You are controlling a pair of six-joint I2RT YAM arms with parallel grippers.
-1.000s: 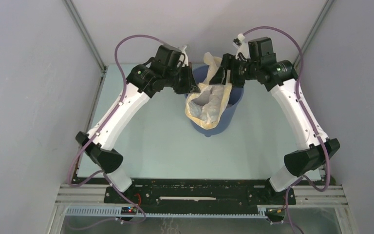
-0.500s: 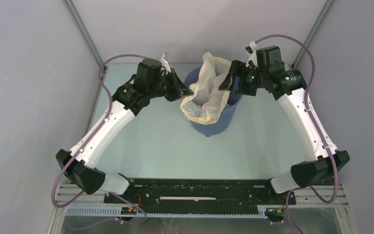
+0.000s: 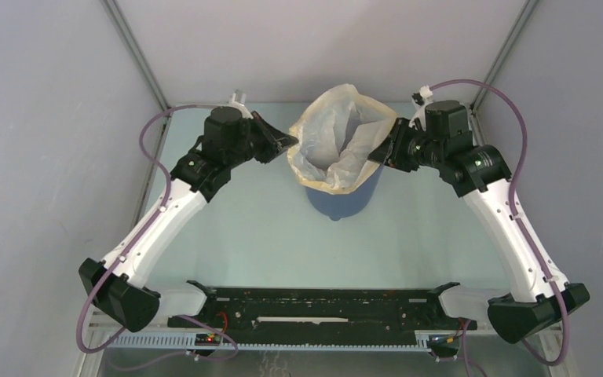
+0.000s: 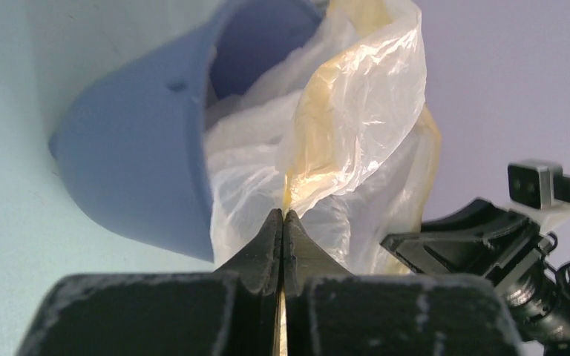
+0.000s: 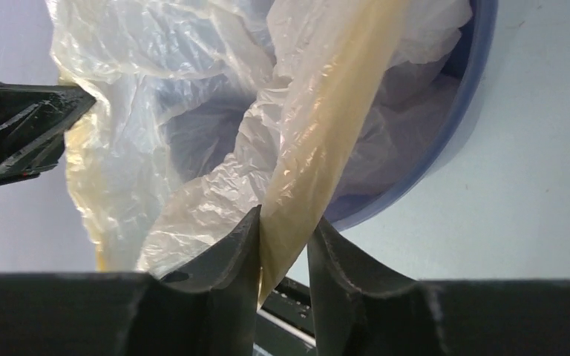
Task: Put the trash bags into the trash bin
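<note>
The trash bag's side is pinched in my left gripper, away from its loose front edge, so I need to take a new grip nearer that front edge (image 3: 302,180) and pull it over the bin's rim.
The translucent yellowish trash bag (image 3: 331,135) stands open in the blue trash bin (image 3: 347,202) at the back middle of the table, its mouth stretched wide above the bin's rim. My left gripper (image 3: 289,144) is shut on the bag's left rim and my right gripper (image 3: 381,149) is parted around its right rim. In the left wrist view the jaws (image 4: 283,216) pinch the yellow band of the bag (image 4: 356,111) beside the bin (image 4: 141,163). In the right wrist view the yellow band of the bag (image 5: 193,74) lies between the gripper's parted fingers over the bin (image 5: 471,89).
The pale green table (image 3: 235,236) is walled by grey panels on the left, back and right. A black rail (image 3: 314,306) runs along the near edge between the arm bases. The opposite gripper shows in each wrist view (image 4: 482,245) (image 5: 22,126).
Both grippers have moved apart and back from the bin with only the left one shut on the rim. The bag's mouth has gone from crumpled and narrow to stretched wide open above the bin.
</note>
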